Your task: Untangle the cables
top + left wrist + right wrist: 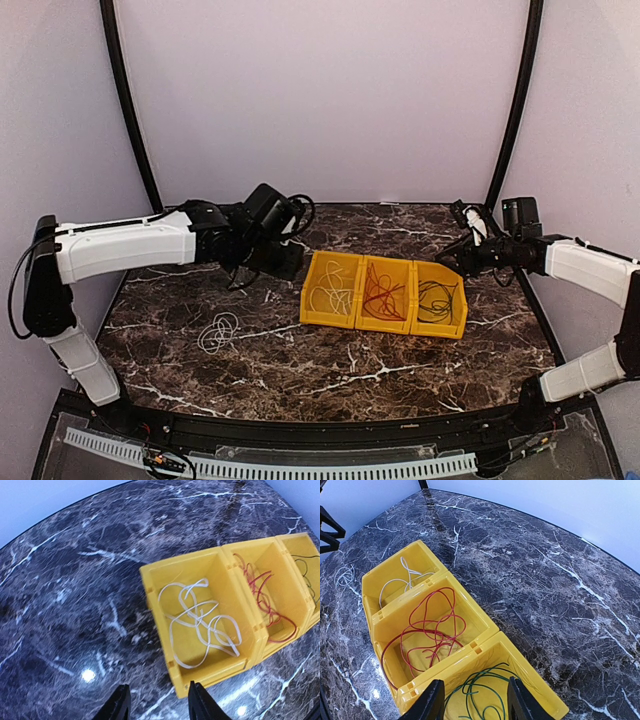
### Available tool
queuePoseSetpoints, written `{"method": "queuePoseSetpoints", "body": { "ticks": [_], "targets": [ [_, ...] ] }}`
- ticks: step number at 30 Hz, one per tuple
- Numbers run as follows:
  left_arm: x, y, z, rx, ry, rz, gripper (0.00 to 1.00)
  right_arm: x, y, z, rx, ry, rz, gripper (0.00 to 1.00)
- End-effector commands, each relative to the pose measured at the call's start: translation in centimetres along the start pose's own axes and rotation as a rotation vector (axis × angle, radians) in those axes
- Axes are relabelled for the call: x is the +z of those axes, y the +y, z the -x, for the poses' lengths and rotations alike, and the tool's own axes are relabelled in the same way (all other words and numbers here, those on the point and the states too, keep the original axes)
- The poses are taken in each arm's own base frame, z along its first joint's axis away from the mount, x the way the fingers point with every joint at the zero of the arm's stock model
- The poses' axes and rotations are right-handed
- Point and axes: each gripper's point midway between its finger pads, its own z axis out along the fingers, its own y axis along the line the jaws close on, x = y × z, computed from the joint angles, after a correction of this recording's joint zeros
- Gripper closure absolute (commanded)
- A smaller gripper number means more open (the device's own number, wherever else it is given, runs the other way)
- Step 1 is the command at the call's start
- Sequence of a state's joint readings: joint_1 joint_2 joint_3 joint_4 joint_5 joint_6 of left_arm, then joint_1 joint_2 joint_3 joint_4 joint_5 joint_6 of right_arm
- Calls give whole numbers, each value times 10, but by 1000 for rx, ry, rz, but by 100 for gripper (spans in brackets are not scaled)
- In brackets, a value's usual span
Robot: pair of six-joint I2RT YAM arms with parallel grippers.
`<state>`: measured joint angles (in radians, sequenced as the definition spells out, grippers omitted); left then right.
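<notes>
I will next move my left gripper to the loose white cable on the table and grip the cable's far-side loop (228, 316).
Three yellow bins (331, 256) stand in a row mid-table. A white cable (328, 290) lies in the left bin, a red cable (385, 293) in the middle one, and a dark cable (438, 300) in the right one. The dark cable looks green in the right wrist view (480, 690). A second white cable (218, 332) lies coiled loose on the table to the left. My left gripper (159, 702) is open and empty, above the table beside the left bin's corner. My right gripper (474, 700) is open and empty, over the right bin.
The marble table (300, 370) has a black rim at the front (300, 432). Black frame poles (130, 110) stand at the back left and back right (515, 110). The loose white coil also shows in the right wrist view (343, 575).
</notes>
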<state>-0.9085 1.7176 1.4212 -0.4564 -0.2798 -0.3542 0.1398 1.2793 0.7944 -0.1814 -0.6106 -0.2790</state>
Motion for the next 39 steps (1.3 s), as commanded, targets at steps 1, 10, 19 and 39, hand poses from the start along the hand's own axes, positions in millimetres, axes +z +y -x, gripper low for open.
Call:
{"method": "queuePoseSetpoints", "body": {
  "ticks": [1, 10, 19, 39],
  "targets": [
    [-22, 43, -48, -69, 73, 150, 59, -5, 3, 14, -39, -40, 11, 55],
    [-62, 110, -143, -258, 274, 414, 62, -7, 7, 16, -44, -50, 29, 54],
    [-48, 129, -173, -447, 323, 307, 67, -7, 9, 16, -48, -50, 34, 54],
    [-13, 122, -179, -427, 395, 247, 95, -8, 10, 15, -57, -51, 29, 54]
  ]
}}
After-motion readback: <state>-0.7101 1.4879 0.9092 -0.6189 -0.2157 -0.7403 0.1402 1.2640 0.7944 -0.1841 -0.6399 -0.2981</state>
